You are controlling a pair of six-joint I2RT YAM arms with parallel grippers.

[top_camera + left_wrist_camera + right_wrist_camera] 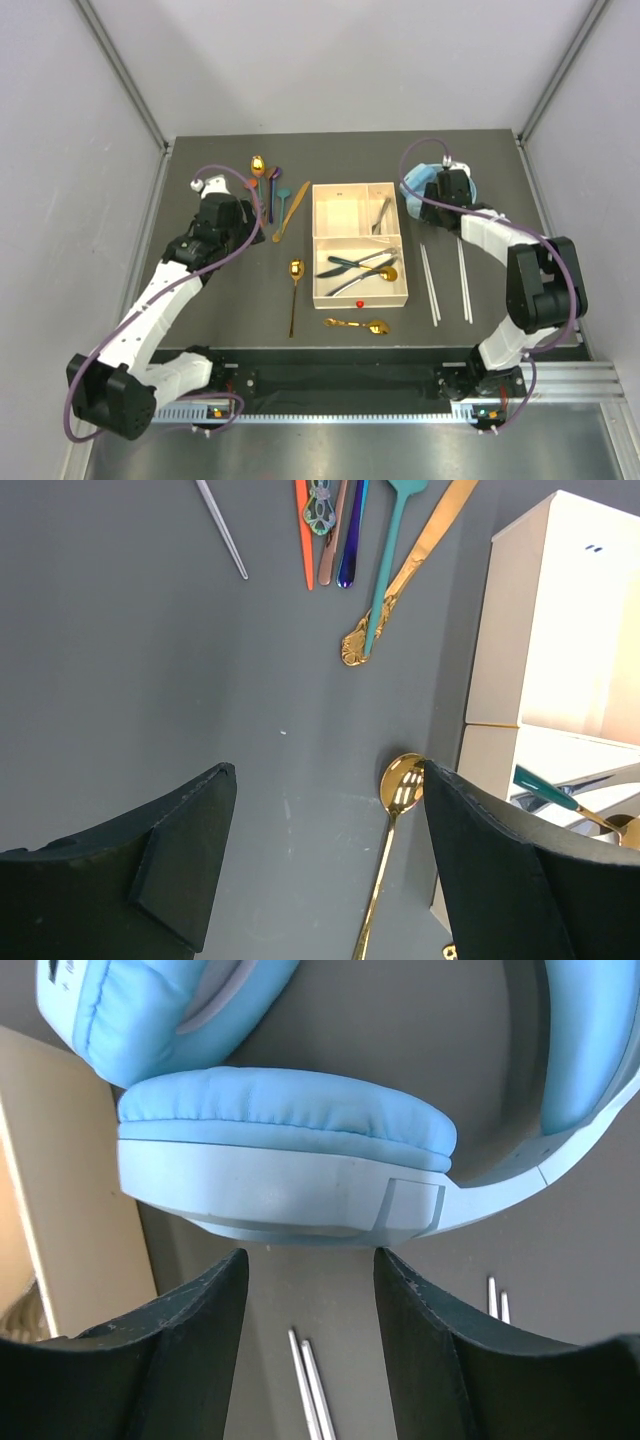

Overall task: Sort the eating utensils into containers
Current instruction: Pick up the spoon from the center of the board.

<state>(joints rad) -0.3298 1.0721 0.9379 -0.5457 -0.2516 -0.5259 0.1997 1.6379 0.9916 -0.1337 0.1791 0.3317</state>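
My left gripper is to go next to the gold spoon beside the cream tray's long side and grab the spoon's handle (pixel 295 283) (pixel 391 821) just below its bowl.
The cream tray (pixel 316 250) sits mid-table; its large section holds dark-and-silver knives (pixel 350 265) and a gold spoon, and a small section holds a fork (pixel 381 215). One gold spoon (pixel 294 290) lies left of the tray and another (pixel 358 325) lies in front of it. Gold, purple and teal spoons and a gold knife (pixel 292 210) lie at the back left. Chopsticks (pixel 429 285) lie right of the tray. My left gripper (pixel 325 820) is open and empty above the table, with a gold spoon (pixel 395 810) by its right finger. My right gripper (pixel 310 1300) is open and empty, just short of the headphones.
Light-blue headphones (pixel 440 180) lie at the back right and fill the right wrist view (pixel 290 1150). A second chopstick pair (pixel 464 280) lies further right. The tray wall (pixel 560 630) stands right of my left gripper. Grey walls enclose the table.
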